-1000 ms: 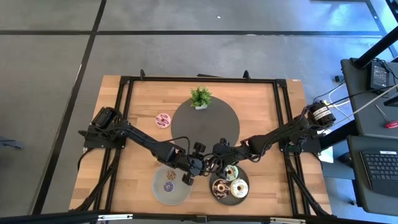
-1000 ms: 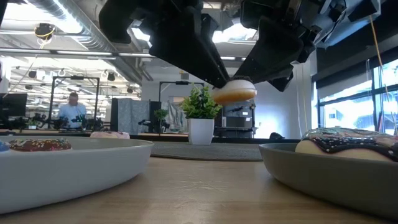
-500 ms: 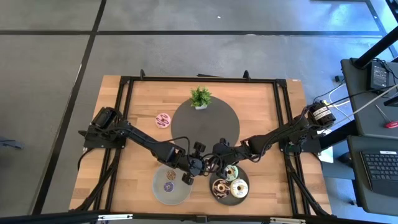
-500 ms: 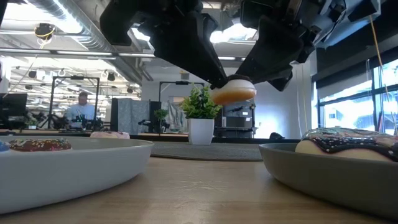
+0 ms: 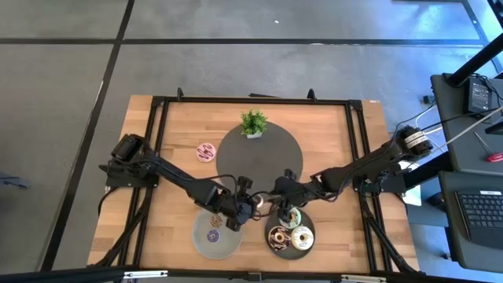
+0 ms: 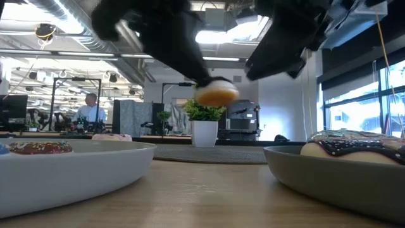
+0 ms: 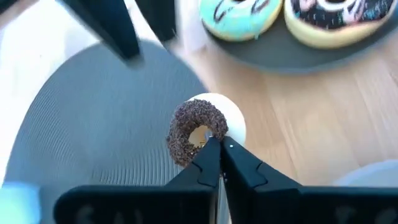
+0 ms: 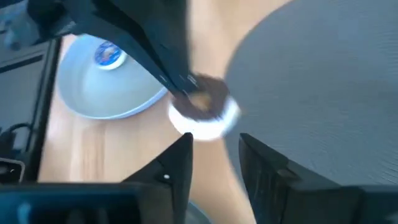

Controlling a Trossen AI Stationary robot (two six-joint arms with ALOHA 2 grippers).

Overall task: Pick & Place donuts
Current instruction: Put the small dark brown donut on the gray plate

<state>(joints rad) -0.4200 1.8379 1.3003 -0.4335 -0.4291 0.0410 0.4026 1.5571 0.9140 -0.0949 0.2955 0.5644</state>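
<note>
The robot's left gripper should release the chocolate sprinkle donut, now hanging between the two plates, on the light grey plate (image 5: 227, 229), beside the purple donut toward the dark plate.
A ring donut with chocolate sprinkles on a cream base (image 7: 200, 127) hangs in the air in my left gripper (image 7: 217, 144), which is shut on it between the two plates. It also shows in the low view (image 6: 216, 94) and the right wrist view (image 8: 203, 112). My right gripper (image 8: 217, 155) is open and empty, just to the donut's right, over the dark plate's far rim (image 5: 277, 206). A purple donut (image 5: 213, 235) lies on the light grey plate (image 5: 200, 240). Three donuts lie on the dark plate (image 5: 310, 224). A pink donut (image 5: 206, 152) lies on the table. My left gripper pinches the donut's ring at its near side (image 7: 210, 138) between the two fingers, only at their free ends. The fingers slant down from the table's left. The donut is lifted clear of the table, its sprinkled face toward the wrist camera.
A large round grey mat (image 5: 271, 161) lies at the table's middle with a small potted plant (image 5: 253, 123) on its far edge. The two plates stand near the front edge, with a strip of bare wood between them. The table frame runs round the top.
My left gripper has carried the donut toward the table's left edge, away from my right gripper. My right gripper, which was right at the donut before, now stands apart from it. The donut stays lifted clear of the table.
</note>
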